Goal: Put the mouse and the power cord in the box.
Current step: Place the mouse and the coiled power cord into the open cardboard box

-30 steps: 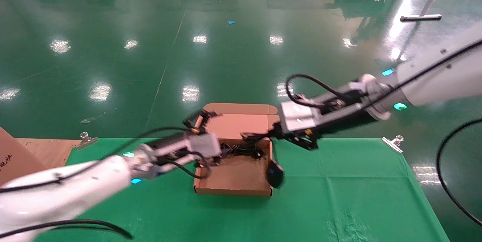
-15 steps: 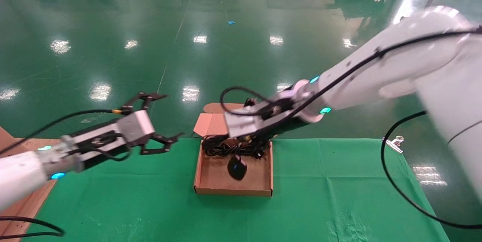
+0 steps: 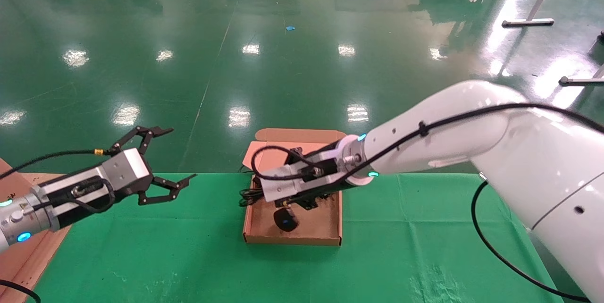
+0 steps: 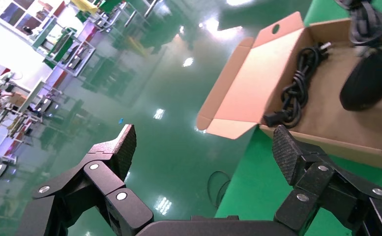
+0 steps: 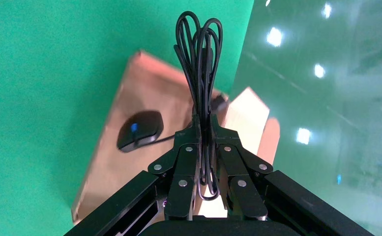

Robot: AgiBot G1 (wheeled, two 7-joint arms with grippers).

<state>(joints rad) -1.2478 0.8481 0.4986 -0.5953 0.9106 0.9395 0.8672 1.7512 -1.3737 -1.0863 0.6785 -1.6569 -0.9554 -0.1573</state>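
I need to release the mouse's coiled cable with my right gripper in the box [image 3: 278, 198] [image 5: 182, 136], between the black mouse and the power cord.
The brown cardboard box [image 3: 292, 239] lies open on the green cloth, its lid [image 3: 302, 135] folded back. My right gripper [image 3: 302, 201] [image 5: 203, 123] reaches over it, shut on the coiled thin cable [image 5: 198, 54] of the black mouse [image 3: 285, 220] [image 5: 139, 130]. The mouse hangs low inside the box with its blue wheel lit; I cannot tell if it touches the floor. The power cord [image 4: 297, 93] lies bundled along the box's far side, by the lid. My left gripper [image 3: 181, 153] [image 4: 203, 147] hovers open and empty, left of the box [image 4: 326, 142].
A larger brown carton [image 3: 14, 256] stands at the table's left edge under my left arm. The green cloth [image 3: 424, 246] stretches right of the box and in front of it. Beyond the far table edge is the shiny green floor.
My right arm swung left, carrying the mouse from the box's right edge into the box. My left arm pulled back left out of the box, its fingers open.
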